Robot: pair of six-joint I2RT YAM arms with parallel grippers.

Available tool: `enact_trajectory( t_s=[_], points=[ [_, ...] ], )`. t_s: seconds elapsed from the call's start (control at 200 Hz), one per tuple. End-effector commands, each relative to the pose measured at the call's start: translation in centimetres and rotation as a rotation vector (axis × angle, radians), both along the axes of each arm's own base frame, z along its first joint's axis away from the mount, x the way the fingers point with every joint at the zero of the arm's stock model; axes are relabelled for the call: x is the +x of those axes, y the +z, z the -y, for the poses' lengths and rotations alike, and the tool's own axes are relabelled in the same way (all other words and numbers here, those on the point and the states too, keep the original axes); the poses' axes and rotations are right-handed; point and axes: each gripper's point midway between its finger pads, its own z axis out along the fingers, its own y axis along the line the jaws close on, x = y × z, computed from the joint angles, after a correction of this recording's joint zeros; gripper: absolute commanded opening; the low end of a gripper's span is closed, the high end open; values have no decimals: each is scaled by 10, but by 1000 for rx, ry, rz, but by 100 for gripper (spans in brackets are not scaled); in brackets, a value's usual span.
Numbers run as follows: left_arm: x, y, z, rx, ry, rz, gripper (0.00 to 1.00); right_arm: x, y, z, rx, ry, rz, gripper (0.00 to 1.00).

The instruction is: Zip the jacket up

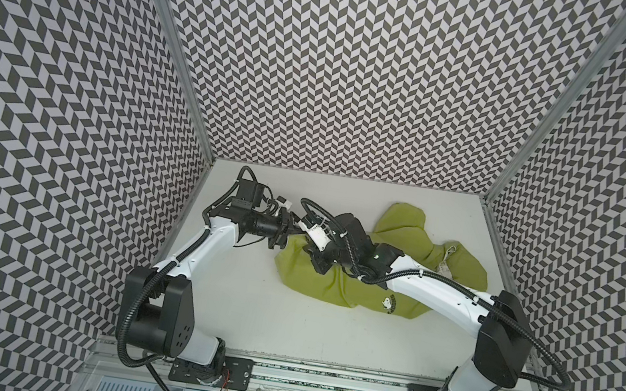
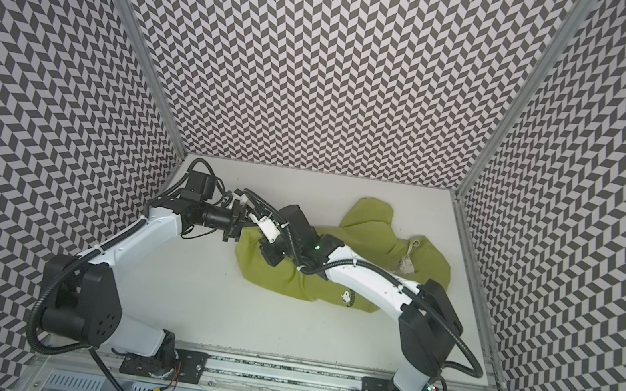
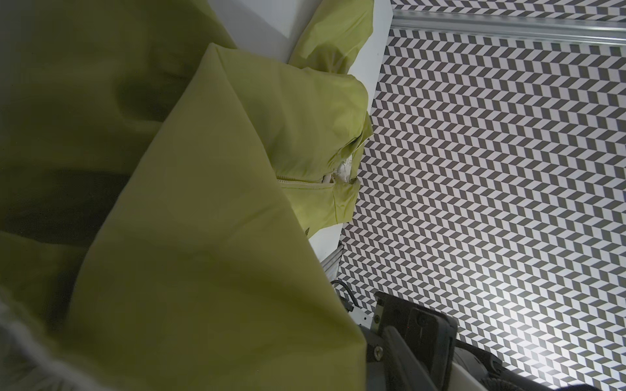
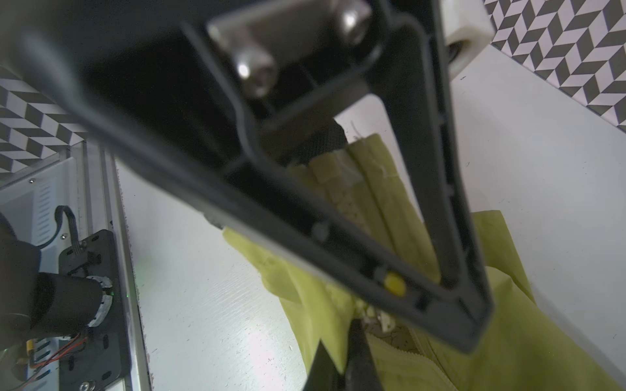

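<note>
My right gripper is reaching across the jacket to pinch the front edge, so my left gripper will take the zipper's lower end (image 4: 357, 170) before my right gripper backs away.
The lime-green jacket (image 1: 331, 287) (image 2: 290, 281) lies crumpled on the white table, with its chest emblem (image 1: 386, 301) toward the front. My right arm reaches across it. In the right wrist view the right gripper (image 4: 342, 342) is shut, pinching a fold of the jacket's front edge beside the pale zipper (image 4: 406, 355). My left gripper (image 1: 283, 234) (image 2: 236, 225) sits at the jacket's left end, facing the right gripper. One of its fingers (image 3: 416, 335) stands well off to the side, so the jaws are apart. Green fabric (image 3: 203, 237) covers the gap. Further along, the zipper (image 3: 301, 182) runs closed to the collar.
The white table (image 1: 243, 312) is boxed in by chevron-patterned walls on three sides. An aluminium rail (image 1: 317, 378) with both arm bases runs along the front edge. The jacket's collar with white lining (image 1: 446, 262) lies near the right wall.
</note>
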Motion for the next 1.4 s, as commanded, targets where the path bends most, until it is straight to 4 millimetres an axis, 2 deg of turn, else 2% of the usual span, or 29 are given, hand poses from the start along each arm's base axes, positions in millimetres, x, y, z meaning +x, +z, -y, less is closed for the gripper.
enact_trajectory(
  t_s=[0.0,0.165,0.295,0.461,0.616,0.836,1.082,1.287,1.397],
  points=[
    [-2,4,4,12,-23,15,41,-8,16,-2,27,44,31,0],
    [-11,4,8,27,-58,16,37,-8,14,1,17,30,28,0],
    [-16,-4,5,85,-55,14,38,-7,16,1,18,26,30,0],
    [-17,-5,1,127,-51,26,40,-7,15,3,14,24,28,0],
    [-19,-3,-2,184,-77,41,35,-7,14,3,8,19,27,0],
    [-20,1,4,149,-108,47,29,-6,15,2,10,20,30,0],
    [-23,1,11,143,-141,48,28,-6,15,0,16,22,32,0],
    [-20,-1,11,155,-133,56,22,-6,15,1,19,22,29,0],
    [-16,0,11,151,-121,79,10,-7,17,3,16,15,28,0]
  ],
)
